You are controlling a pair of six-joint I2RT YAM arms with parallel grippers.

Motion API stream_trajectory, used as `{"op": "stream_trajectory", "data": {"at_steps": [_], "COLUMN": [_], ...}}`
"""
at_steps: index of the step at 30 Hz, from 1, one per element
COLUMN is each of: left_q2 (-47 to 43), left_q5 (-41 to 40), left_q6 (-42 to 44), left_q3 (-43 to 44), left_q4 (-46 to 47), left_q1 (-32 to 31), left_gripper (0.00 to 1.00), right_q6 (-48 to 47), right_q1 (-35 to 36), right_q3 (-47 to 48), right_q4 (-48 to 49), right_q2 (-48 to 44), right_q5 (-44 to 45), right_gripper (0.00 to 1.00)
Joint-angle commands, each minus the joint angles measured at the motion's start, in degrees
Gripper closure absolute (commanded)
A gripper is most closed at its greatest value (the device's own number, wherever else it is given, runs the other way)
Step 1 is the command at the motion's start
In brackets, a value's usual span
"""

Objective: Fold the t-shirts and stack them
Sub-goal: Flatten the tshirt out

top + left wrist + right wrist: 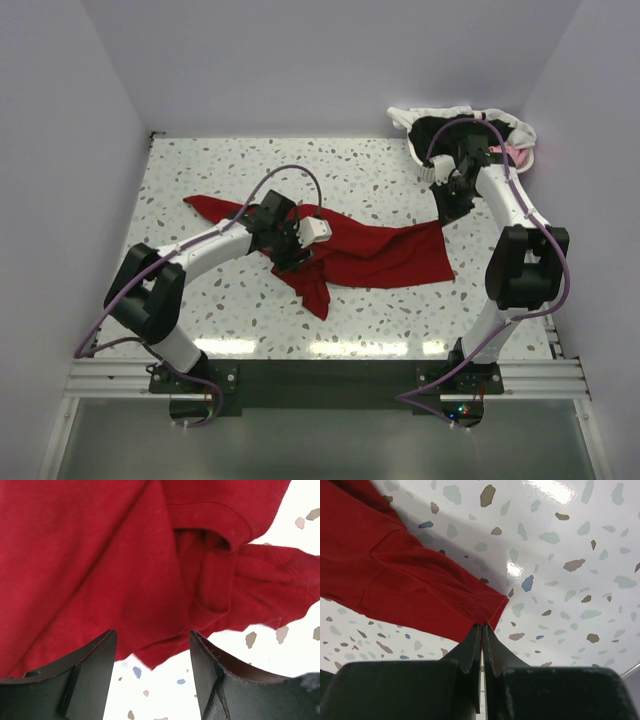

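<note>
Next, my right gripper lays down the back corner of the bunched dark red t-shirt that it holds, moving it inward, and then takes the free front corner (450,278).
A dark red t-shirt (380,255) lies crumpled across the middle of the speckled table, one part trailing to the back left. My left gripper (296,262) hovers over the shirt's bunched middle. In the left wrist view the left gripper (152,635) stands open, with the shirt (100,555) just beyond its fingertips and nothing between them. My right gripper (443,218) is at the shirt's right corner. In the right wrist view the right gripper (482,626) is shut on the hemmed edge of the shirt (395,580). Black (440,130), white (425,113) and pink (518,155) t-shirts lie heaped at the back right.
A white slotted basket (431,170) holds the heap of clothes in the back right corner, close behind my right arm. White walls close in the table on the left, back and right. Bare speckled tabletop (230,310) lies in front of the shirt.
</note>
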Motion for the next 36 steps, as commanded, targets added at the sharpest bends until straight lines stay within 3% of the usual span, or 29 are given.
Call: {"op": "stream_trajectory", "data": {"at_steps": [1,7,10,13,14,16,17,25,31,36], "left_q2": [1.62,3.02,4.43,5.49,5.23,4.26,2.95,-6.98,-19.1,-21.85], "left_q5": [-2.72,-2.8,-5.17,-7.55,-8.16,-8.87,-8.61,0.61,10.81,14.5], "left_q6": [-1.71,-2.51,-3.21,-3.47,-3.56,-3.39,-3.39,-1.02,4.78,8.04], "left_q3": [0.22,0.13,0.22,0.74,0.92,1.53,1.8,3.12,0.05,0.39], "left_q4": [3.13,3.66,4.89,5.86,6.21,5.77,4.99,-6.43,-22.76,-29.82], "left_q1": [-2.65,-5.47,-5.82,-5.74,-5.74,-5.48,-5.12,-2.92,-3.1,-0.22], "left_gripper": [0.36,0.36,0.4,0.64,0.78,0.89,0.99,1.0,1.0,1.0], "right_q6": [-0.34,-0.43,-0.43,-0.6,-0.69,-0.87,-1.04,-2.53,-10.79,-16.77], "right_q1": [-0.15,-0.15,-0.15,-0.15,-0.15,-0.15,-0.15,-0.15,-0.24,0.9], "right_q3": [-0.8,-0.45,-0.45,-0.54,-0.71,-0.97,-1.15,-0.63,-2.99,-1.42], "right_q4": [1.31,1.66,1.75,1.66,1.75,2.01,2.19,1.32,-2.28,-4.31], "right_q2": [-1.66,-0.96,-0.78,-0.87,-0.96,-1.48,-1.66,-5.08,-12.02,-13.8], "right_q5": [1.42,1.78,1.69,1.86,2.04,2.82,3.09,5.38,8.1,8.63], "right_gripper": [1.0,1.0,1.0,1.0,1.0,1.0,1.0,1.0,1.0,1.0]}}
